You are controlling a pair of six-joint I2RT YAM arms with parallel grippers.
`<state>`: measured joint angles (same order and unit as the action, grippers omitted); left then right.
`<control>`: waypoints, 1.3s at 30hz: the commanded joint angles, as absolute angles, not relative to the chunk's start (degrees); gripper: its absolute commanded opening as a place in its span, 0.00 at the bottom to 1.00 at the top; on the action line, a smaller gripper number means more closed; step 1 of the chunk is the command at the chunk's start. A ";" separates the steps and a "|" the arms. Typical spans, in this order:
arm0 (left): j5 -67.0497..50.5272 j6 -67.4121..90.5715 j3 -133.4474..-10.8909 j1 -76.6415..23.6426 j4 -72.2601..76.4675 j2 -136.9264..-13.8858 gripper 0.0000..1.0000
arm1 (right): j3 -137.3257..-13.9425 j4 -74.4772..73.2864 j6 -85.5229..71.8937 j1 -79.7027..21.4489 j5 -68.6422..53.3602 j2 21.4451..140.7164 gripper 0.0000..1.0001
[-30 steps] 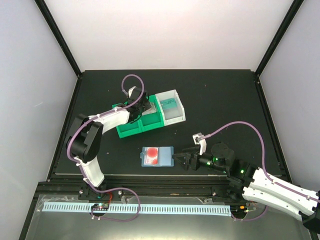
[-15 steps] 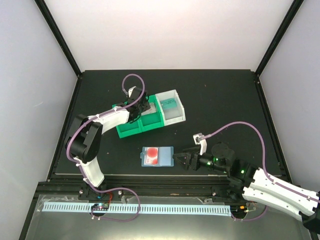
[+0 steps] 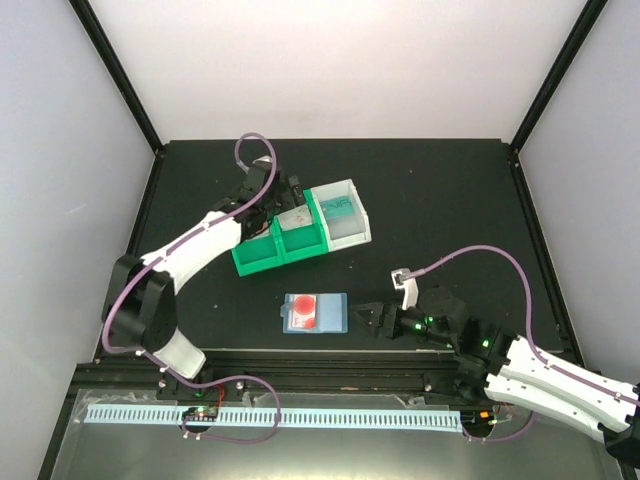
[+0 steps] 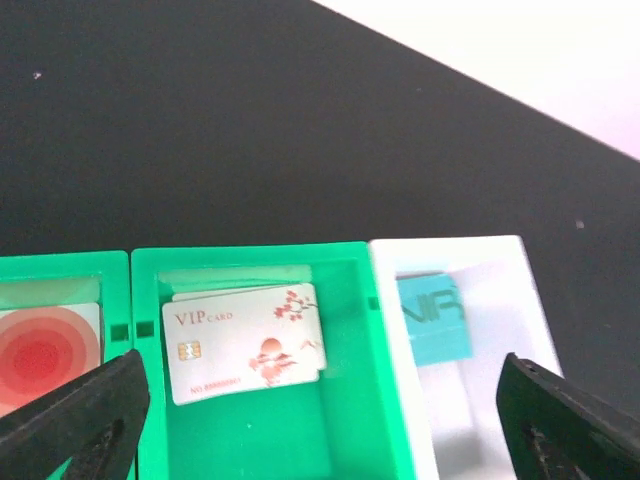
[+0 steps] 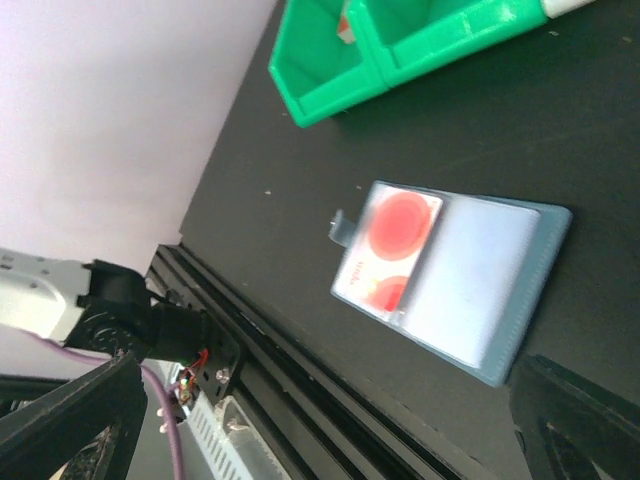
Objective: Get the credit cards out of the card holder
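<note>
My right gripper is to close next on the long edge [image 3: 316, 312] [image 5: 419, 264] of the red-circle credit card, the edge that faces the middle of the light-blue card holder.
The light-blue card holder [image 3: 314, 313] lies flat near the table's front, with a whitish credit card with red circles [image 5: 388, 250] in its left pocket. My right gripper [image 3: 362, 317] is open just right of the holder [image 5: 470, 290], not touching it. My left gripper [image 3: 283, 196] hangs open above the green bin [image 3: 272, 250]. A white VIP card [image 4: 245, 342] lies loose in the bin's middle compartment [image 4: 350, 400], and a red-circle card [image 4: 40, 352] lies in the compartment to its left. A teal card [image 4: 432, 318] lies in the white bin [image 3: 340, 212].
The green bin [image 5: 400, 45] and white bin [image 4: 500, 300] stand side by side behind the holder. A black rail [image 5: 300, 370] runs along the table's front edge. Dark table edges and pale walls close the area on the left, right and back.
My left gripper has opened and lifted back from the green bin, leaving the white VIP card in it. The left elbow has swung left. The right gripper barely moved.
</note>
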<state>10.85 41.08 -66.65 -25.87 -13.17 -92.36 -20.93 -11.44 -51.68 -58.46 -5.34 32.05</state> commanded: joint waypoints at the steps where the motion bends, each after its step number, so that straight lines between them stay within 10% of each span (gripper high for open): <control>1: 7.32 36.89 -69.65 -25.53 -22.24 -85.71 0.99 | -21.52 -16.12 -54.84 -58.36 -1.18 31.31 1.00; 22: -18.19 28.60 -40.09 -26.05 -35.05 -50.94 0.88 | -25.32 -20.42 -49.07 -58.36 1.52 35.91 0.97; 39: -22.38 35.60 -25.49 -31.61 -20.32 -50.48 0.60 | -24.25 -3.43 -52.52 -58.36 -8.47 51.27 0.41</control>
<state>-21.39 33.61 -26.35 -30.92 -26.35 -49.45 -23.86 -10.85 -51.16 -58.46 -5.21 48.80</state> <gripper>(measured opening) 0.622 0.433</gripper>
